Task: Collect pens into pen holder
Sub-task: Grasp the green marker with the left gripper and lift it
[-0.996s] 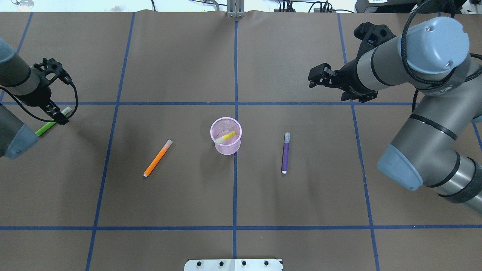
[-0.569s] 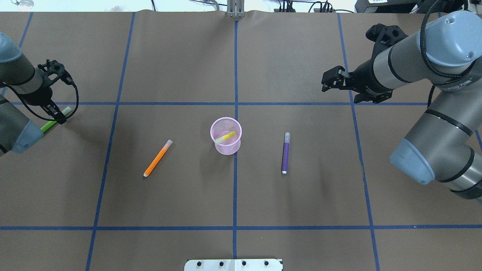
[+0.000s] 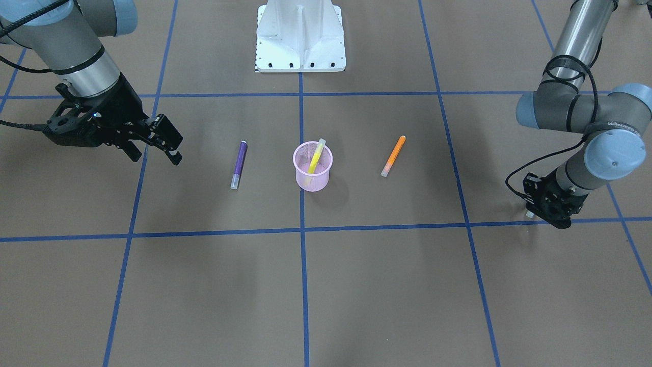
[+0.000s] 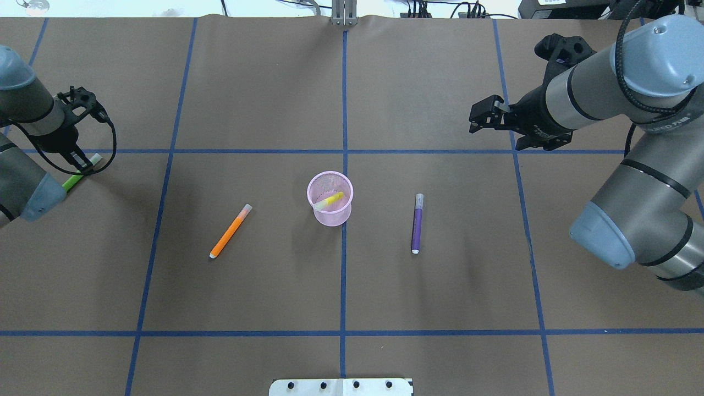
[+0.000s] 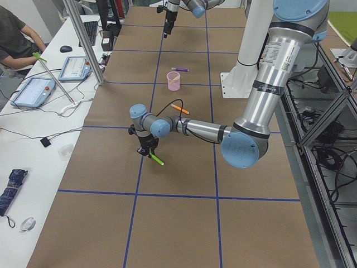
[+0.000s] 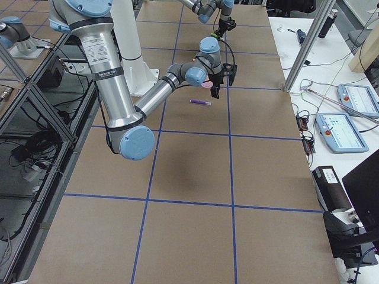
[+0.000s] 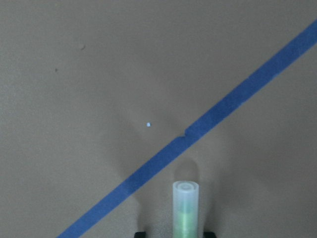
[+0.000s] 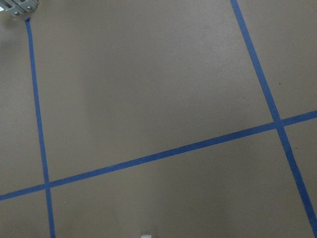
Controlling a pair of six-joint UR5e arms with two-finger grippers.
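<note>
Next, my left gripper lets go of the green pen inside the pale pink pen holder [image 3: 311,165], next to the yellow pen.
The pale pink mesh pen holder [image 4: 331,218] [image 3: 311,181] stands upright at the table's centre with the yellow pen [image 4: 330,200] [image 3: 316,153] leaning inside it. To its left the orange pen [image 4: 230,231] [image 3: 393,156] lies flat, and to its right the purple pen [image 4: 417,223] [image 3: 239,162]. At the far left edge my left gripper [image 4: 82,165] [image 5: 148,152] is shut on the green pen [image 4: 70,181] [image 7: 185,210] [image 5: 158,161], whose whitish cap sticks out past the fingers. My right gripper [image 4: 475,118] [image 3: 163,145] hangs open and empty, above and to the right of the purple pen.
Blue tape lines [image 4: 344,110] divide the brown table cover into squares. The white robot base plate [image 3: 300,38] sits at the near middle edge. A person [image 5: 14,39] and tablets [image 5: 33,92] are at a side desk beyond the table's far side.
My right arm drew back to the right, then held still. My left gripper lowered slightly onto the green pen and began to close around it.
</note>
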